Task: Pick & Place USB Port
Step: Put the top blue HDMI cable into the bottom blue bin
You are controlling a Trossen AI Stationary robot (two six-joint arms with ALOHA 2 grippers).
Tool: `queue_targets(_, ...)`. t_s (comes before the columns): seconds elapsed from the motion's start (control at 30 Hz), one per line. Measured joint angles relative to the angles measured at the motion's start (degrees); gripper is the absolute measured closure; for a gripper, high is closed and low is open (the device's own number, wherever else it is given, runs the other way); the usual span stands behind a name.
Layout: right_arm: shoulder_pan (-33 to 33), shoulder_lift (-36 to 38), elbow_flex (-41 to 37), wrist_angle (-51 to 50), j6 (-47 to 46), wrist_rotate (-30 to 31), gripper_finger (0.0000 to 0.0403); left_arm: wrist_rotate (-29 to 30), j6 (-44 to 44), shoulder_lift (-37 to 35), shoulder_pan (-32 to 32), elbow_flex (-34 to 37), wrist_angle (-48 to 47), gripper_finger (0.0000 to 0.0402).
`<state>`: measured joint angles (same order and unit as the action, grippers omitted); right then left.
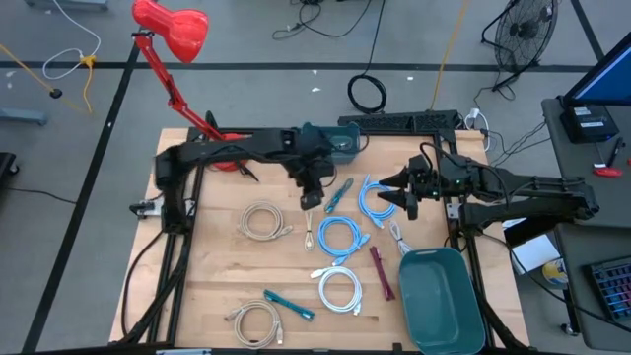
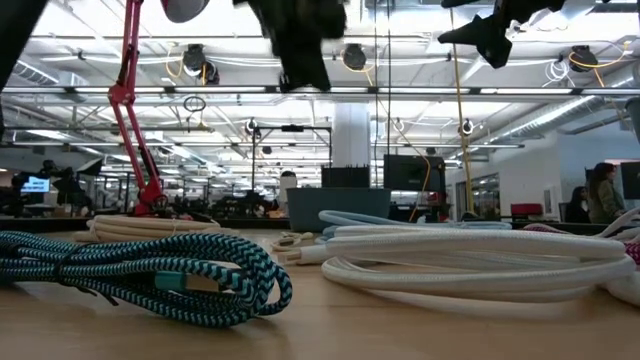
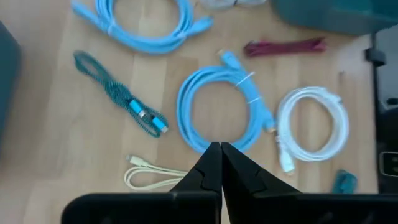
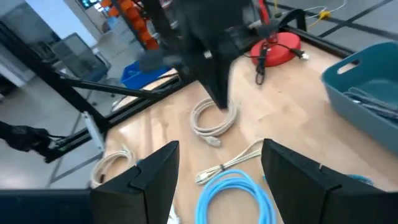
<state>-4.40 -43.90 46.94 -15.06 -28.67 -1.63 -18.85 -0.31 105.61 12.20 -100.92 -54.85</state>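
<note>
I should next grab the far light blue coil with my right gripper by its side (image 1: 363, 201) facing the other light blue coil.
Several coiled USB cables lie flat on the wooden table: light blue coils (image 1: 342, 237) (image 1: 375, 197), a white coil (image 1: 338, 289), beige coils (image 1: 263, 222) (image 1: 254, 320), teal braided cables (image 1: 338, 194) (image 1: 288, 304) and a maroon cable (image 1: 381, 271). My left gripper (image 1: 313, 197) hangs shut and empty above the table's middle; its wrist view looks down on a light blue coil (image 3: 224, 112) and a thin beige cable (image 3: 155, 177). My right gripper (image 1: 404, 192) hovers open beside the far light blue coil (image 4: 236, 193), holding nothing. In the low view both grippers (image 2: 300, 45) (image 2: 490, 35) are well above the cables.
A teal bin (image 1: 441, 296) sits at the table's near right corner. Another teal bin (image 1: 340, 143) stands at the far edge. A red desk lamp (image 1: 173, 30) rises from its base (image 4: 277, 43) at the far left. Bare wood shows along the table's left side.
</note>
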Motion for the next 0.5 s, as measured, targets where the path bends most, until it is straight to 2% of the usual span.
queue_targets(0.2,0.11,-0.24,-0.02,3.03,-3.45,-2.06,0.0186,5.9,-2.46,-9.31,-4.81,0.0,-2.96,0.0396)
queue_targets(0.37,2.5,-3.24,0.0,14.67,-5.77,-3.04,0.0186,8.81,-4.68,-14.35,-9.83,0.0,-8.57,0.0399)
queue_targets(0.5,5.33,-7.82,0.0,24.16,-5.74,-2.89,0.0186,14.26,-7.31,-17.17,-14.83,0.0,-12.82,0.0391)
